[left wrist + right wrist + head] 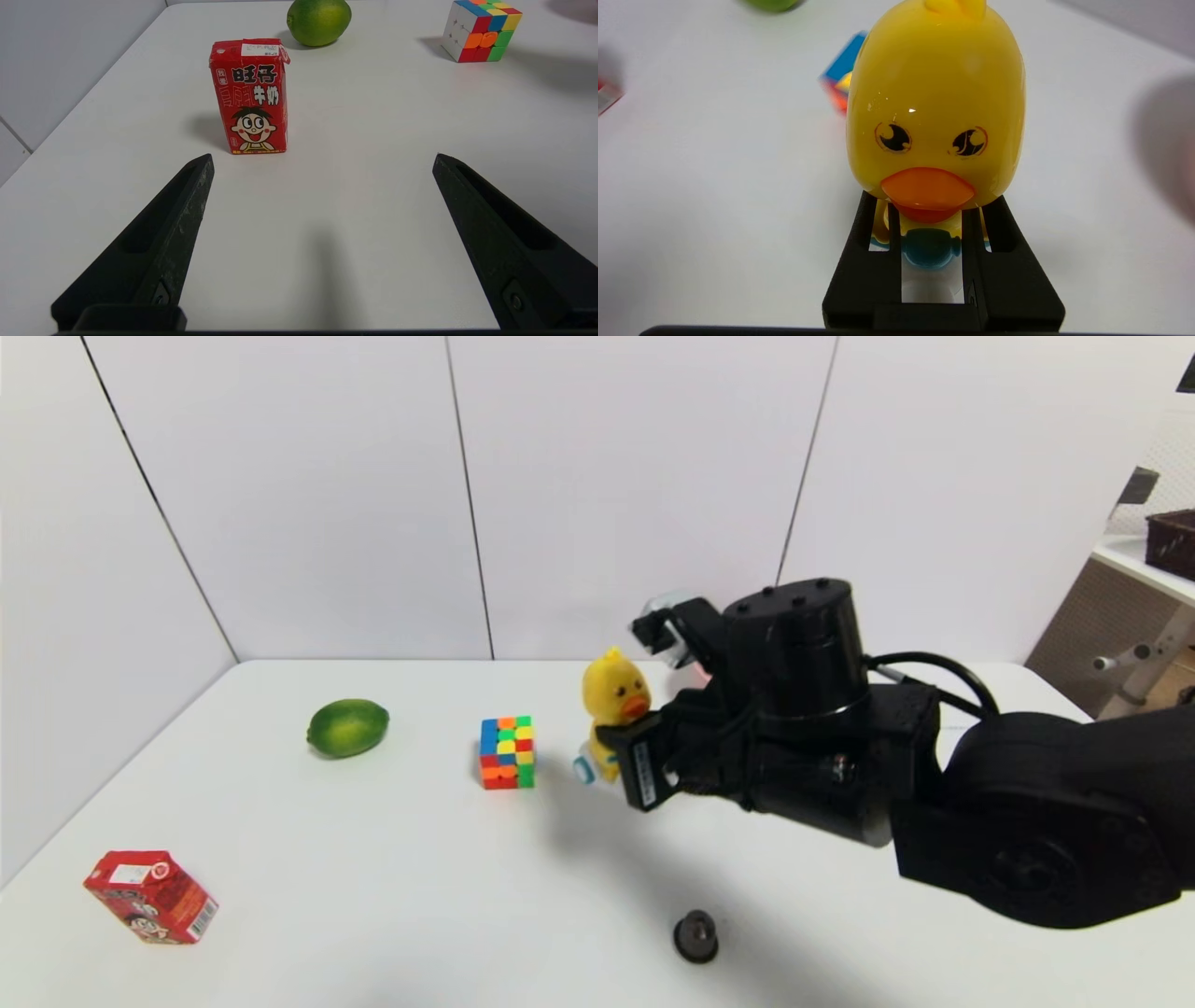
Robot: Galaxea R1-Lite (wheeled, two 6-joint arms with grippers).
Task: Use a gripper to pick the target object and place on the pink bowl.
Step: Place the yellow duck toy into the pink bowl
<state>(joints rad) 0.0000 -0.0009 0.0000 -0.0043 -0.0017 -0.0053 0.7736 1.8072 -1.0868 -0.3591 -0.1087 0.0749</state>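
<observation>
I should use my right gripper to set the yellow duck toy down upright inside the pink bowl point(752, 679) by the white back wall and let go of it.
The yellow duck toy point(613, 689) with its orange beak is held in the air right of the middle of the white table point(373, 859). My right gripper point(624, 751) is shut on its lower body, just above the white and light-blue base. The right wrist view shows the duck point(934, 102) close up, facing the camera, with the right gripper point(931, 207) and its black fingers point(871, 252) pressed against both sides under the beak. The base does not touch the table. The right arm hides the pink bowl. My left gripper point(322, 158) hangs open over bare table at the near left.
A green lime point(347, 727) lies at the far left. A multicoloured puzzle cube point(507, 752) stands just left of the duck. A red milk carton point(151, 896) is at the near left corner, close before the left gripper. A small dark knob point(695, 935) sits near the front edge.
</observation>
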